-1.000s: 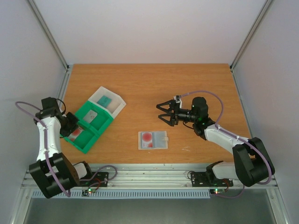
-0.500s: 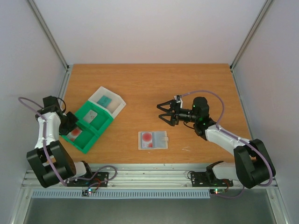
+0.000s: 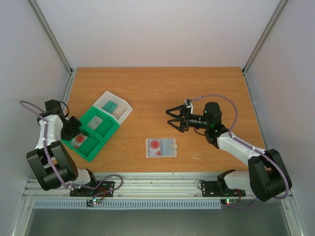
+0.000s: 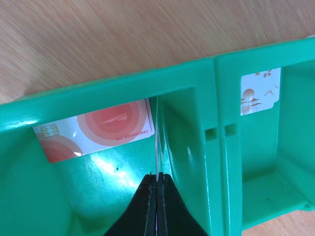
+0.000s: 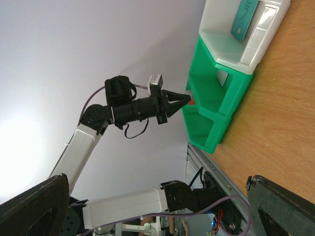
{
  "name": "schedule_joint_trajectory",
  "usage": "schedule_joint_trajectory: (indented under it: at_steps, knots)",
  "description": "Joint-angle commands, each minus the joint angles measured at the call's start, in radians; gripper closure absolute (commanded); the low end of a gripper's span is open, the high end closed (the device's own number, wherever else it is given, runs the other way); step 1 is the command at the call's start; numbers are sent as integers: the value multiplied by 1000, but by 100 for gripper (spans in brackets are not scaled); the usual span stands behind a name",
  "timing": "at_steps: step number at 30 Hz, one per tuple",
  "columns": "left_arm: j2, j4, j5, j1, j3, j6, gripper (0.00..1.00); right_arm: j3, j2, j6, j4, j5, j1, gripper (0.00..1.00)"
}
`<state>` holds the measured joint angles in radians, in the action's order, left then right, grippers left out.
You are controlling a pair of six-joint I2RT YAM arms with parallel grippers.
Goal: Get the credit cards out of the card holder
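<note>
The robot's right gripper should next move to the red-printed card's long edge [image 3: 160,148] beside the middle of the card holder and close there.
The card holder [image 3: 161,147], a pale flat sleeve, lies near the table's front middle, and a red-printed card [image 3: 155,143] shows through it. My left gripper [image 3: 73,129] hovers at the near compartment of the green tray [image 3: 87,155]. In the left wrist view that gripper [image 4: 158,174] is shut on a thin white strip, which looks like a card seen edge-on. Beyond the tips a red card [image 4: 93,130] rests inside the compartment. My right gripper [image 3: 170,120] hangs open above bare wood, right of and behind the holder, with nothing between its fingers.
A pale printed card [image 4: 260,91] sits in the tray's adjoining compartment [image 3: 97,121]. A teal card [image 3: 109,105] lies in the white box [image 3: 125,109] behind the tray. Bare wood spreads across the back and right. Metal rails run along the near edge.
The left arm's elbow has swung back and to the left while its gripper stayed at the tray's near compartment. The right arm has barely moved.
</note>
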<state>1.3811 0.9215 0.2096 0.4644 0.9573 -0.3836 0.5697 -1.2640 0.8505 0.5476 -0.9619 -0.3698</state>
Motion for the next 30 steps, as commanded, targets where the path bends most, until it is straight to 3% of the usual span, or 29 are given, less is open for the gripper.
schedule_joint_trajectory:
  at_steps: [1,18,27,30]
  knots:
    - [21,-35,-35,5,6,22,100,26,19,-26,-16,-12,8,2]
    - [26,-2,-165,4,36,26,95,27,32,-52,-44,-6,7,2]
    - [17,8,-182,5,46,1,83,47,36,-95,-149,8,9,2]
    - [3,8,-181,5,49,-9,73,43,58,-100,-172,7,9,1]
